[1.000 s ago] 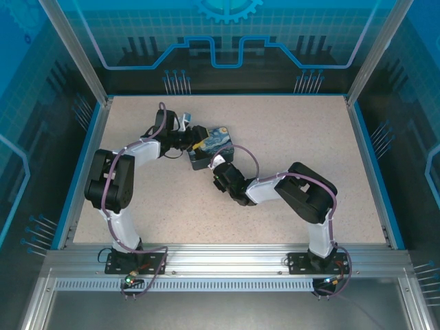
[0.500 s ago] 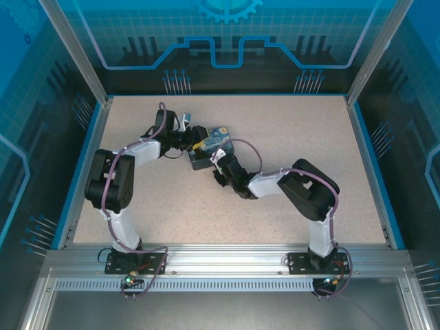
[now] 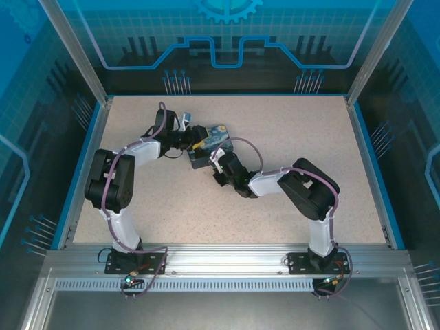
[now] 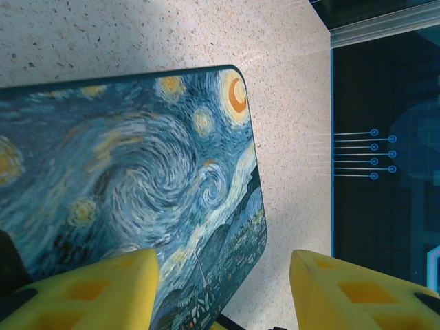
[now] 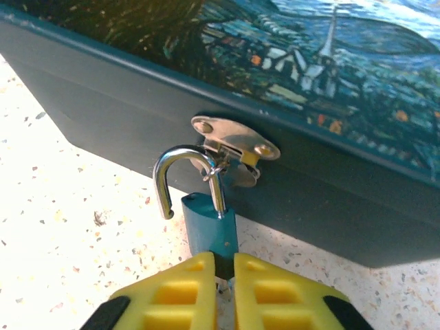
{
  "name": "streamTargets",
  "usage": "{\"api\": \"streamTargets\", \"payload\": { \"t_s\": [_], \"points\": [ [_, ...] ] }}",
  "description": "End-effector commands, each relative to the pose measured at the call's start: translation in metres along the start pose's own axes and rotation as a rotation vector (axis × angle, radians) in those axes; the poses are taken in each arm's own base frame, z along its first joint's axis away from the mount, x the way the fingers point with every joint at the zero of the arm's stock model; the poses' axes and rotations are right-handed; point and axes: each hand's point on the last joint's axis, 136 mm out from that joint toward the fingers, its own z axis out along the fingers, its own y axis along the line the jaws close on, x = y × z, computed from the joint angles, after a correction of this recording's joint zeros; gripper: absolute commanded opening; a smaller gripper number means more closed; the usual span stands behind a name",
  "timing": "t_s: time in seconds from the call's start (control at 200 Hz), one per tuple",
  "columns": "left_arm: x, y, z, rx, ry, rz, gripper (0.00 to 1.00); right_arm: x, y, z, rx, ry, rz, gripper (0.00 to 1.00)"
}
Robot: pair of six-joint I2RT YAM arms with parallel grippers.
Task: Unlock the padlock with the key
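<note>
My right gripper pinches only the key at the bottom end of the padlock, and the padlock's open shackle hangs in the hasp. I should let go of the key and take the body (image 5: 210,223) before I unhook the shackle.
The padlock (image 5: 210,227), small with a teal-blue body, hangs by its silvery shackle (image 5: 180,163) from the metal hasp (image 5: 235,141) on the front of the Starry-Night box (image 5: 289,62). One shackle end stands free of the body. My right gripper (image 5: 225,273) is shut on the dark key (image 5: 225,264), which sticks out of the padlock's underside. In the top view the right gripper (image 3: 215,161) sits at the near side of the box (image 3: 220,137). My left gripper (image 4: 223,292) is open, with one finger (image 4: 89,292) over the box lid (image 4: 137,165) and the other beside it.
The speckled table (image 3: 289,130) spreads around the box. The blue enclosure wall (image 4: 385,137) rises just past the table's edge in the left wrist view. Both forearms (image 3: 268,182) angle in toward the box from either side.
My right wrist has crept a little up and left toward the box front. The left arm and the box have stayed put.
</note>
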Motion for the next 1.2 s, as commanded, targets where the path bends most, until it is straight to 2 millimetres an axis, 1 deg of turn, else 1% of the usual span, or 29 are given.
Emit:
{"api": "streamTargets", "payload": {
  "t_s": [0.0,0.17,0.285,0.47,0.575,0.72,0.8,0.81,0.835,0.976,1.066,1.131,1.196],
  "points": [
    [0.009,0.01,0.007,-0.016,0.033,-0.036,0.54,0.011,-0.003,0.003,0.001,0.035,0.004,0.08],
    [0.013,0.014,0.007,-0.022,0.035,-0.042,0.54,0.011,-0.005,0.0,0.012,0.034,0.009,0.07],
    [0.014,0.016,0.006,-0.027,0.034,-0.043,0.54,0.01,-0.004,-0.002,0.0,0.026,0.014,0.15],
    [0.015,0.013,0.006,-0.023,0.035,-0.04,0.54,0.008,-0.009,-0.007,0.014,0.015,0.015,0.22],
    [0.016,0.013,0.006,-0.023,0.035,-0.04,0.54,0.005,-0.013,-0.014,0.018,-0.005,0.03,0.26],
    [0.015,0.011,0.004,-0.02,0.031,-0.038,0.54,0.002,-0.008,-0.019,-0.034,-0.022,0.041,0.36],
    [0.015,0.01,0.004,-0.018,0.031,-0.037,0.54,-0.004,-0.008,-0.017,-0.086,-0.043,0.099,0.38],
    [0.015,0.009,0.004,-0.017,0.031,-0.035,0.54,0.004,-0.008,-0.018,-0.091,-0.029,0.108,0.38],
    [0.015,0.009,0.004,-0.017,0.032,-0.035,0.54,0.007,-0.01,-0.018,-0.104,-0.031,0.129,0.39],
    [0.019,0.008,0.004,-0.018,0.039,-0.036,0.54,0.0,-0.016,-0.02,-0.164,-0.072,0.205,0.47],
    [0.02,0.007,0.006,-0.015,0.041,-0.034,0.54,-0.001,-0.018,-0.018,-0.216,-0.07,0.257,0.49],
    [0.021,0.007,0.007,-0.013,0.043,-0.035,0.54,0.002,-0.022,-0.015,-0.242,-0.066,0.302,0.48],
    [0.021,0.006,0.007,-0.012,0.042,-0.033,0.54,0.006,-0.022,-0.013,-0.272,-0.058,0.326,0.48]
  ]
}}
